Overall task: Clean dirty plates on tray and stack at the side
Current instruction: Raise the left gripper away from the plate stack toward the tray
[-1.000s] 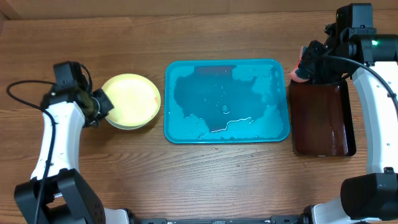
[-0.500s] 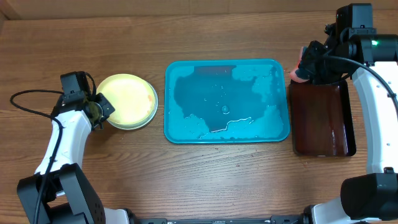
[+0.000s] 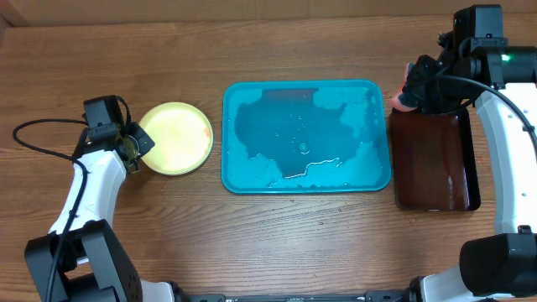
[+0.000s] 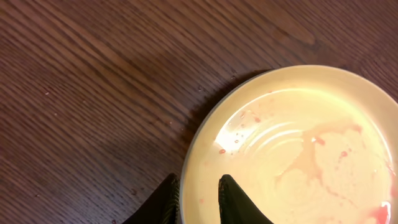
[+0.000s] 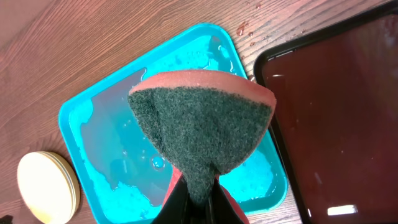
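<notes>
Next, my right gripper lets go of the sponge near the middle of the dark brown-red tray (image 3: 422, 154) (image 5: 336, 123), toward the side of the teal tray. The sponge is now held above the tray's end.
A pale yellow plate (image 3: 174, 137) with faint red smears tops a stack of plates on the table, left of the teal tray (image 3: 225, 143). It fills the lower right of the left wrist view (image 4: 292, 149). My left gripper (image 4: 198, 200) straddles its near rim, one finger outside and one inside, opening; overhead, the left gripper (image 3: 139, 144) is at the stack's left edge. My right gripper (image 5: 199, 199) is shut on a green-and-orange sponge (image 5: 202, 121), held up; overhead, the right gripper (image 3: 413, 89) is at the dark tray's back edge. The tray (image 5: 74, 118) holds water and foam, no plates. The stack (image 5: 46, 186) shows edge-on in the right wrist view.
A dark brown-red tray (image 3: 432, 159), wet inside, stands right of the teal tray and touches it; it also shows in the right wrist view (image 5: 336, 106). A black cable (image 3: 38, 126) loops from the left arm. Bare wood lies in front of and behind the trays.
The left gripper lowered the tilted top plate flat onto the stack. The right arm and sponge have not moved.
</notes>
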### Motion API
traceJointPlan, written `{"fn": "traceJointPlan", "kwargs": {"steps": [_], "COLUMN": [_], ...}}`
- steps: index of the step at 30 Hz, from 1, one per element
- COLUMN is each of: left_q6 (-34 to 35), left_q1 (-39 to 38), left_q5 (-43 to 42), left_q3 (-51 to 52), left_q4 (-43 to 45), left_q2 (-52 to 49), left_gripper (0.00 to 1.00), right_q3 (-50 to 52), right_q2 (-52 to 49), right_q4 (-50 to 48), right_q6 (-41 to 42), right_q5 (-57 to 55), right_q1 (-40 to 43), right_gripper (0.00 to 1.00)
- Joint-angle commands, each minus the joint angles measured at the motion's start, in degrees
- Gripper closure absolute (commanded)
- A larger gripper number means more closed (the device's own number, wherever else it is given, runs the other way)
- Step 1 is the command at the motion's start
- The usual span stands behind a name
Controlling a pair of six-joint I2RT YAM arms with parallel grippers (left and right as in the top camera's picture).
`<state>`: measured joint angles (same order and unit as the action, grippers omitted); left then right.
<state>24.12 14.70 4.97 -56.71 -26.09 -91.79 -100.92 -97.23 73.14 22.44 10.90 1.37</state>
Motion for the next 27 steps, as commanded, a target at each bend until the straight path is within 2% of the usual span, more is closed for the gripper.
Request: {"fn": "traceJointPlan", "kwargs": {"steps": [1, 7, 17, 27], "left_q6": [-3.02, -7.56, -10.23, -10.16], "left_q1": [-1.66, -6.69, -17.29, -30.16], "left_q5": [-2.14, -2.21, -2.08, -6.03], "left_q3": [0.42, -1.75, -15.26, -17.27], "left_q4": [0.26, -1.14, -10.62, -8.74], "left_q2": [0.17, 0.2, 0.2, 0.17], "left_gripper": [0.76, 0.74, 0.71, 0.68], "right_q3": [-0.79, -0.79, -0.66, -0.28], "right_q2": [1.22, 1.22, 0.85, -0.31], "right_q4": [-0.17, -0.04, 3.23, 3.69], "right_q6": [-0.37, -0.42, 0.04, 0.0], "right_q5": [-0.59, -0.74, -7.02, -7.87], "right_q1": [-0.07, -0.07, -0.04, -0.07], "right_gripper": [0.96, 0.96, 0.96, 0.96]}}
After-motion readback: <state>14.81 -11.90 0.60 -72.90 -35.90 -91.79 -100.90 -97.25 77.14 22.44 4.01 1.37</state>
